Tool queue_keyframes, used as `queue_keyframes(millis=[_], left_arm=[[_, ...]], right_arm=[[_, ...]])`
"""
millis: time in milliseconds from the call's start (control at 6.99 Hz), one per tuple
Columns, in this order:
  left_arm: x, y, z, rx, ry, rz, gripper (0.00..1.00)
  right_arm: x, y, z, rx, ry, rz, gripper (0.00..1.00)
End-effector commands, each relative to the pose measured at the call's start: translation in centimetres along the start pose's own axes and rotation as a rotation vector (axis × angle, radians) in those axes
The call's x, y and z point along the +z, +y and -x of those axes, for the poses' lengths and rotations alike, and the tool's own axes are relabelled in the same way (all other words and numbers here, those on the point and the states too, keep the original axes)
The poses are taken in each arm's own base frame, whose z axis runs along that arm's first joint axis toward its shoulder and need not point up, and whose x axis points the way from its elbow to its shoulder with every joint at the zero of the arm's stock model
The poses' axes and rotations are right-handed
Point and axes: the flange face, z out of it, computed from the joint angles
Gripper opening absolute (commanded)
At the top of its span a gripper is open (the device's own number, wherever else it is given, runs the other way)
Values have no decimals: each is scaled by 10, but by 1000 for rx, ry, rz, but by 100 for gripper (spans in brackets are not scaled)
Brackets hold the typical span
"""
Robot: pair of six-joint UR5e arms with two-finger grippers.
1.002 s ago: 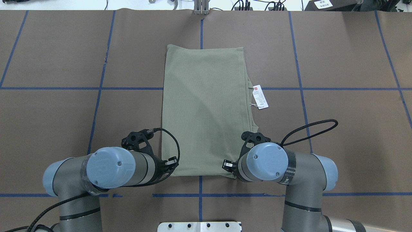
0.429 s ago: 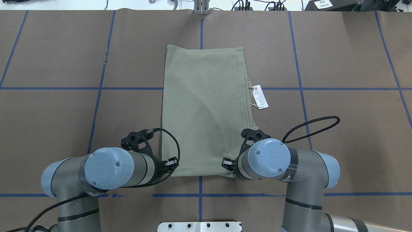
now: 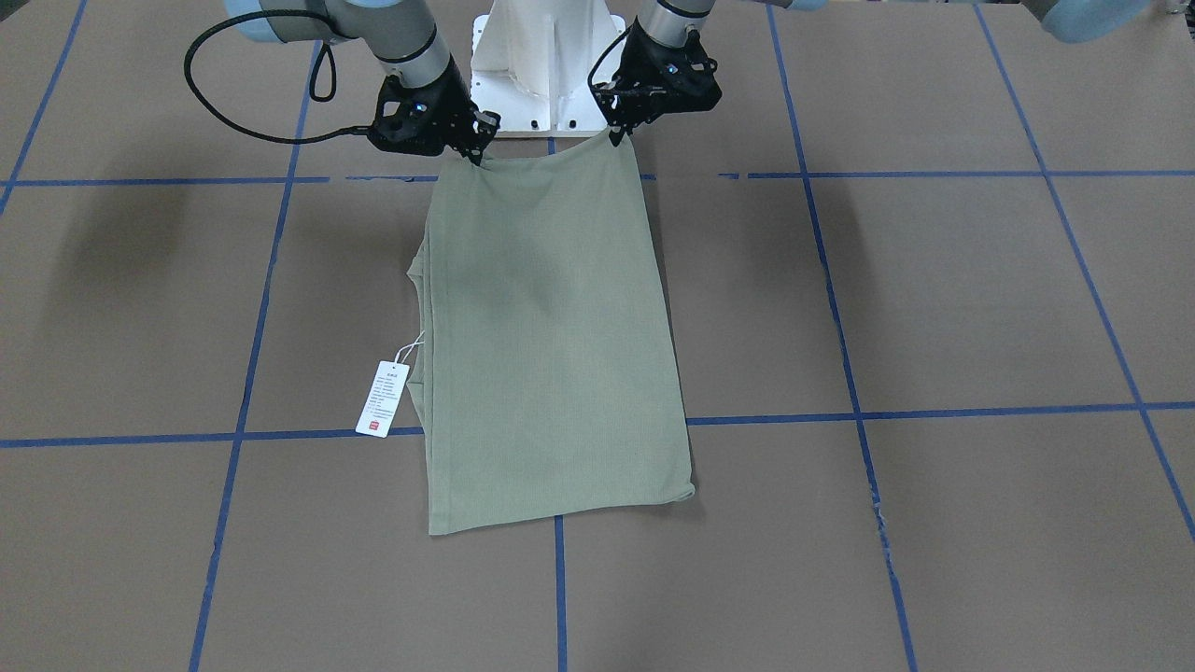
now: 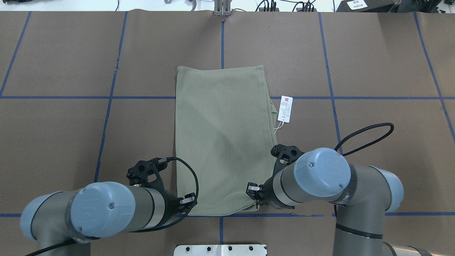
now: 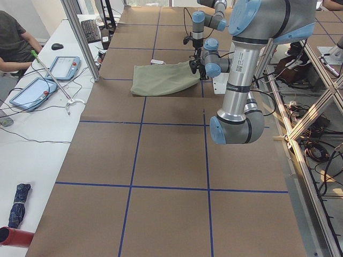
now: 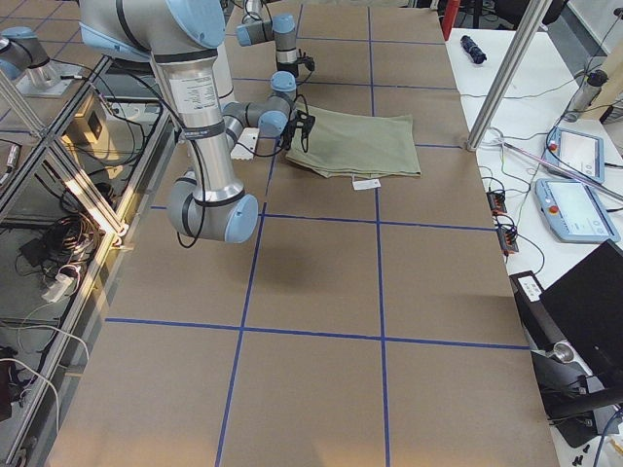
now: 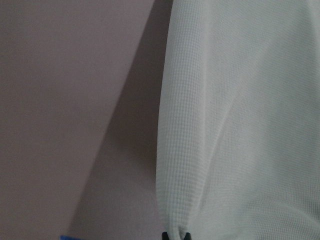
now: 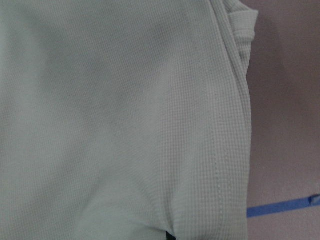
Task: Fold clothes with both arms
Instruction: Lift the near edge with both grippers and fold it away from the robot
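I will release the shirt's near corner with my left gripper at the edge (image 3: pixel 677 386) opposite the hang tag, just before the blue tape line.
The sage-green shirt (image 4: pixel 220 135) lies folded into a long rectangle in the table's middle; it also shows in the front view (image 3: pixel 551 355). Its white hang tag (image 4: pixel 286 109) lies beside its right edge on the table. My left gripper (image 3: pixel 616 138) is shut on the shirt's near left corner. My right gripper (image 3: pixel 478 154) is shut on the near right corner. Both corners are lifted a little, and the edge between them sags. The far end rests on the table. Both wrist views are filled with cloth (image 7: pixel 240 125) (image 8: pixel 115 125) pinched at their bottom edges.
The white pedestal base (image 4: pixel 220 250) stands just behind the grippers. Blue tape lines (image 4: pixel 106 121) grid the brown table cover. A metal post (image 4: pixel 222 9) stands at the far edge. A side desk with tablets (image 5: pixel 32 91) and a seated person lies beyond it.
Both arms have drawn back toward the robot's base with the near corners held. The shirt has slid toward the robot, but the hang tag has stayed almost in place.
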Motion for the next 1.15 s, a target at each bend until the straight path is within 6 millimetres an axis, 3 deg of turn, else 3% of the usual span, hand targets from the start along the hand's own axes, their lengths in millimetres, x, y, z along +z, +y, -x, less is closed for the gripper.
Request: queue_keyframes(millis=[0,143,286,573,716,1002], left_arm=[[-58,36,5,14,-31,51,0],[-71,38,2,15,-15,58,0],[-66,36,-2,19,-17,51,0],[-80,-16,-12,35,12,-45,0],[-78,-46,-19,54,3,-101,0],[-53,-94,-31,58,-20,-174,0]], right_arm=[[-50,25,-27,-21,-34,120,0],[-50,28,-22,-26,-41,127,0],[-47,17,-21,-14,-42,97,0],[-50,-16,21,3,-103,-14,0],[-52,-46,36,28,-111,-67,0],[-51,-107,49,86,-97,-156,0]])
